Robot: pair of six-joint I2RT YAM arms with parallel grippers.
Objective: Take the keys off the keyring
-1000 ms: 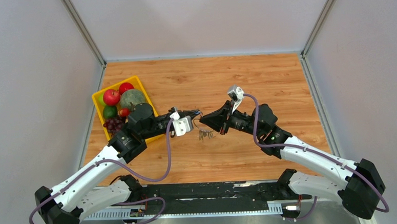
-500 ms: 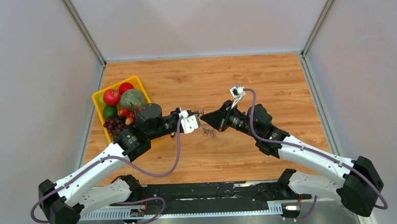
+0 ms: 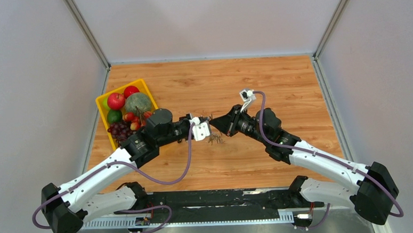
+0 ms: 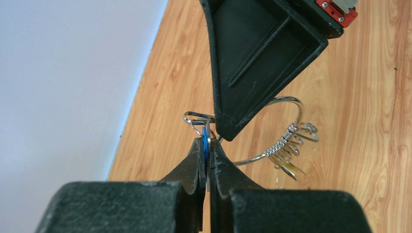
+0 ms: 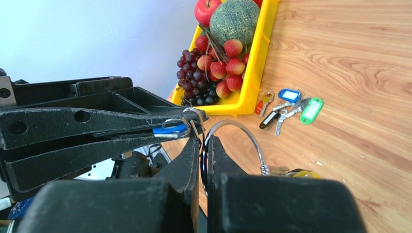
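I need to release the silver keyring, now held above the table, from my right gripper on the bare wood (image 3: pixel 252 111) farther out from its own base, a little right of the table's middle.
My left gripper (image 4: pixel 206 141) is shut on a blue-tagged key (image 4: pixel 206 138), which hangs on a small ring. My right gripper (image 5: pixel 204 141) is shut on the wire of the silver keyring (image 5: pixel 243 130), tip to tip with the left one above the table. In the left wrist view the keyring (image 4: pixel 297 109) curves off to the right, with several small rings (image 4: pixel 291 141) and a yellow tag (image 4: pixel 290 169) bunched on it. In the top view both grippers meet at mid-table, the left (image 3: pixel 201 130) and the right (image 3: pixel 215 123).
Loose keys lie on the wood beside the basket: blue tag (image 5: pixel 289 94), green tag (image 5: pixel 311 110), black head (image 5: pixel 268 120). A yellow fruit basket (image 3: pixel 104 119) holds apples, melon and grapes at the far left. Grey walls enclose the table.
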